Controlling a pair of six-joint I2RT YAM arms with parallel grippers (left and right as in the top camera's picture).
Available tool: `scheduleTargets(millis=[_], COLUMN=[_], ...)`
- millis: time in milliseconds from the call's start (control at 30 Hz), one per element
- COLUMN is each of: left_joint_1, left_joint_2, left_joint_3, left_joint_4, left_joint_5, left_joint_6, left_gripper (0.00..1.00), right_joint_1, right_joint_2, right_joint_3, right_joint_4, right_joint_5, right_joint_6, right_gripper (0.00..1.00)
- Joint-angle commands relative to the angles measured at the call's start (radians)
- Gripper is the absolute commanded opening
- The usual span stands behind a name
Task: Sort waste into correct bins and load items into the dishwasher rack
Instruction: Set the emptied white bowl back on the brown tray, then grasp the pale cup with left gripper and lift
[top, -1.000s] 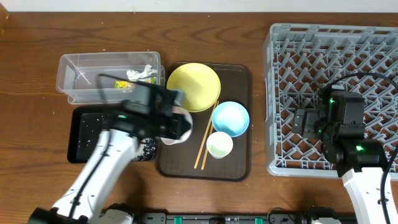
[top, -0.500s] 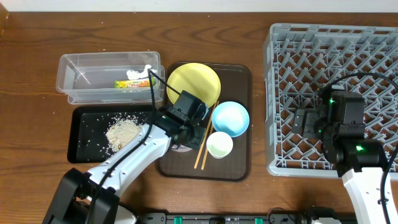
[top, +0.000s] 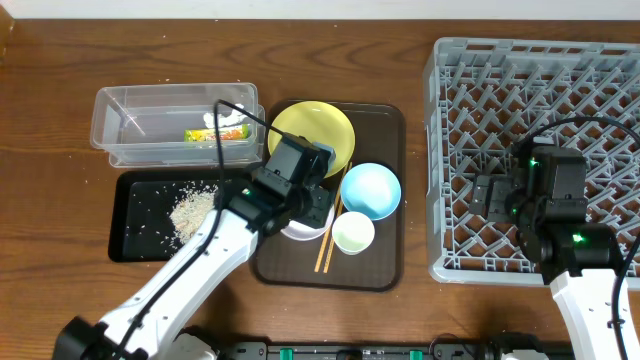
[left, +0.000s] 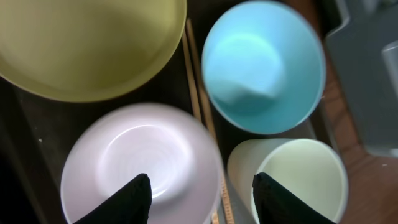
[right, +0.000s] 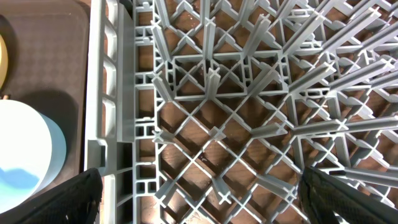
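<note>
The white bowl's edge and the small white cup are both between my left gripper's fingers, so it should take the cup's rim (left: 265, 161), then pass the cup to my right gripper.
The white bowl (top: 298, 231) (left: 140, 165) sits upright on the brown serving tray (top: 375, 265). My left gripper (top: 316, 205) (left: 202, 199) hovers open just above it. One finger hangs over the bowl's inside and the other over the small white cup (top: 353, 232) (left: 292, 180). The chopsticks (top: 326, 243) (left: 196, 93) lie between bowl and cup. The yellow plate (top: 311, 135) (left: 87, 43) and blue bowl (top: 370, 190) (left: 261, 62) rest on the same tray. Rice (top: 190, 210) lies in the black tray (top: 130, 240). The wrapper (top: 212, 134) and white scrap (top: 234, 118) are in the clear tub (top: 130, 125). My right gripper (top: 487, 196) (right: 205, 199) is open over the rack (top: 540, 100) (right: 217, 81).
The rack's left wall (right: 109, 124) stands close to the brown tray's right edge (right: 43, 50). The blue bowl (right: 25, 155) shows at the left of the right wrist view. Bare wooden table (top: 50, 80) surrounds the tub and trays.
My left arm swung from over the black tray back to the brown tray with the white bowl, set it down and opened. Rice now lies in the black tray. The right arm stayed still.
</note>
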Motion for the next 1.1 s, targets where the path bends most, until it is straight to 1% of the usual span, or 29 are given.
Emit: scheduleTargets(millis=[0, 100, 300, 533, 633, 733, 900, 1033, 1067], left_joint_1=[-0.002, -0.002, -0.005, -0.034, -0.052, -0.068, -0.086, -0.087, -0.087], left_joint_2=[0.003, 0.023, 0.104, 0.175, 0.182, 0.19, 0.208, 0.209, 0.209], left_joint_3=[0.012, 0.001, 0.0, 0.0, 0.0, 0.0, 0.0, 0.0, 0.0], left_joint_4=[-0.009, -0.011, -0.051, -0.045, -0.045, -0.044, -0.045, -0.044, -0.043], left_joint_5=[0.08, 0.137, 0.15, 0.166, 0.165, 0.164, 0.164, 0.164, 0.164], left_joint_6=[-0.002, -0.003, -0.01, -0.01, -0.01, -0.01, -0.01, -0.01, -0.01], left_gripper=[0.55, 0.55, 0.55, 0.47, 0.41, 0.34, 0.28, 0.17, 0.12], right_joint_1=[0.008, 0.008, 0.008, 0.008, 0.008, 0.008, 0.008, 0.008, 0.008], right_joint_2=[-0.002, -0.002, -0.002, -0.002, -0.002, -0.002, -0.002, -0.002, -0.002], right_joint_3=[0.017, 0.017, 0.017, 0.017, 0.017, 0.017, 0.017, 0.017, 0.017], right_joint_4=[-0.002, -0.003, -0.008, -0.009, -0.009, -0.009, -0.012, -0.013, -0.013], right_joint_5=[0.006, 0.006, 0.006, 0.006, 0.006, 0.006, 0.006, 0.006, 0.006], right_joint_6=[-0.01, -0.01, -0.01, -0.01, -0.01, -0.01, -0.01, -0.01, -0.01], right_gripper=[0.99, 0.99, 0.99, 0.99, 0.99, 0.99, 0.99, 0.99, 0.99])
